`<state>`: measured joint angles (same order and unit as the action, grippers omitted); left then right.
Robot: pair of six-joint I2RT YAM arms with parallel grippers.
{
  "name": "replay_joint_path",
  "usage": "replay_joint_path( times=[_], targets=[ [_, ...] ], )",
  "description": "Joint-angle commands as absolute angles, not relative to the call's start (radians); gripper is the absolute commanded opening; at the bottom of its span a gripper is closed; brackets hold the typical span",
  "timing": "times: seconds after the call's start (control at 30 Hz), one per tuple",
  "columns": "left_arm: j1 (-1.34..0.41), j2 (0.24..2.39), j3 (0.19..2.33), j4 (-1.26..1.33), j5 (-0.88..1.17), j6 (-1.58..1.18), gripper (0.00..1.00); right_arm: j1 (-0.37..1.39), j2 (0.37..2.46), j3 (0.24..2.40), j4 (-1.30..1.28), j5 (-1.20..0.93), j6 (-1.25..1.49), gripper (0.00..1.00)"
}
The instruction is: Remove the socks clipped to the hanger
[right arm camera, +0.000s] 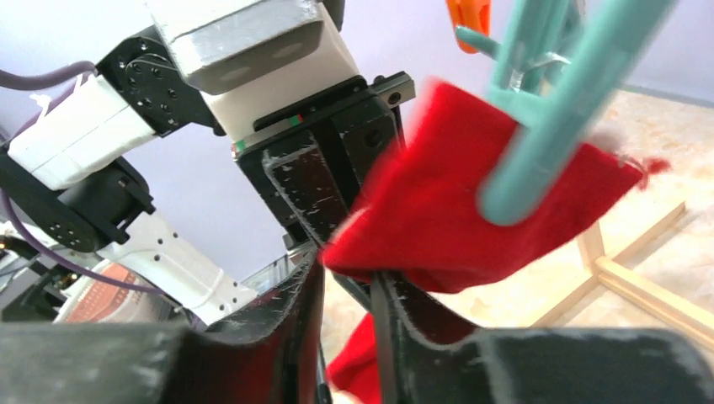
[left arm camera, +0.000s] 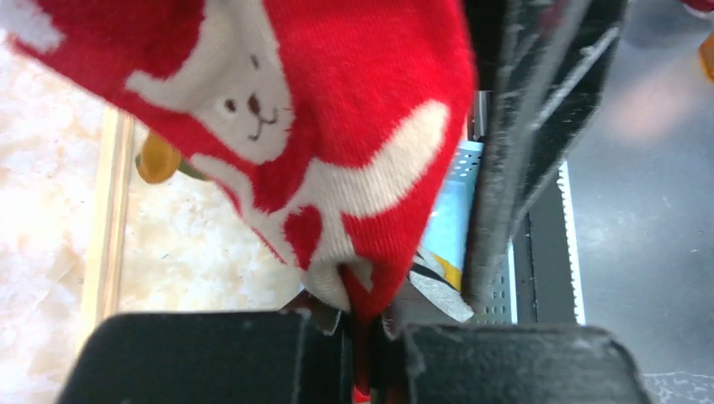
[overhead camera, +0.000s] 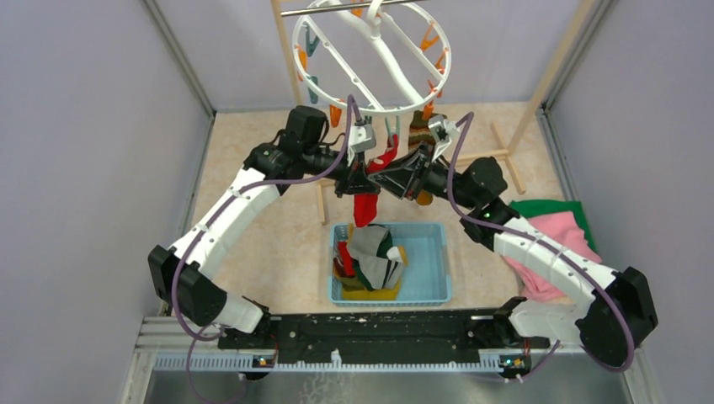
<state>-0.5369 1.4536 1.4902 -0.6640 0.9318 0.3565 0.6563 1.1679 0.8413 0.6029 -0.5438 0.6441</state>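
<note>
I will release the red sock from my left gripper across the gray sock in the blue basket (overhead camera: 377,273) (left arm camera: 441,300), so that it lies beside the yellow one.
The white ring hanger (overhead camera: 370,61) hangs from the rod with orange and teal clips. A red sock (overhead camera: 365,207) with a white bear pattern hangs from a teal clip (right arm camera: 539,135) under the ring. My left gripper (overhead camera: 357,178) is shut on the red sock (left arm camera: 337,126), which is pinched between its fingers. My right gripper (right arm camera: 347,268) is open by a narrow gap. Its tips touch the lower edge of the red sock (right arm camera: 471,219) just below the clip. An olive and brown striped sock (overhead camera: 418,126) hangs behind the right gripper (overhead camera: 397,180).
A blue basket (overhead camera: 429,268) with several socks in it sits on the floor under the grippers. Pink and green folded cloths (overhead camera: 551,236) lie at the right. The wooden rack frame (overhead camera: 556,71) stands behind. Purple walls close in both sides.
</note>
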Motion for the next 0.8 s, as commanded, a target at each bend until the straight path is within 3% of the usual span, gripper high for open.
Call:
replay_joint_path(
  times=[0.0, 0.1, 0.13, 0.17, 0.4, 0.63, 0.77],
  targets=[
    [-0.534, 1.45, 1.529, -0.63, 0.923, 0.365, 0.0, 0.652, 1.138, 0.921, 0.573, -0.517, 0.629, 0.4],
    [-0.533, 1.438, 1.521, -0.63, 0.909, 0.366, 0.0, 0.615, 1.105, 0.922, 0.501, -0.442, 0.614, 0.69],
    [-0.533, 1.433, 1.516, -0.627, 0.903, 0.364, 0.0, 0.596, 1.092, 0.917, 0.482, -0.417, 0.609, 0.91],
    [-0.534, 1.427, 1.508, -0.621, 0.896, 0.364, 0.0, 0.586, 1.075, 0.911, 0.465, -0.382, 0.597, 0.98],
    [-0.534, 1.419, 1.461, -0.581, 0.863, 0.356, 0.0, 0.599, 1.048, 0.961, 0.403, -0.176, 0.448, 0.99],
    [-0.535, 1.428, 1.456, -0.569, 0.839, 0.356, 0.0, 0.604, 1.15, 1.109, 0.353, -0.135, 0.368, 0.98],
    [-0.535, 1.425, 1.449, -0.565, 0.827, 0.359, 0.0, 0.614, 1.181, 1.135, 0.359, -0.122, 0.346, 0.91]
  ],
)
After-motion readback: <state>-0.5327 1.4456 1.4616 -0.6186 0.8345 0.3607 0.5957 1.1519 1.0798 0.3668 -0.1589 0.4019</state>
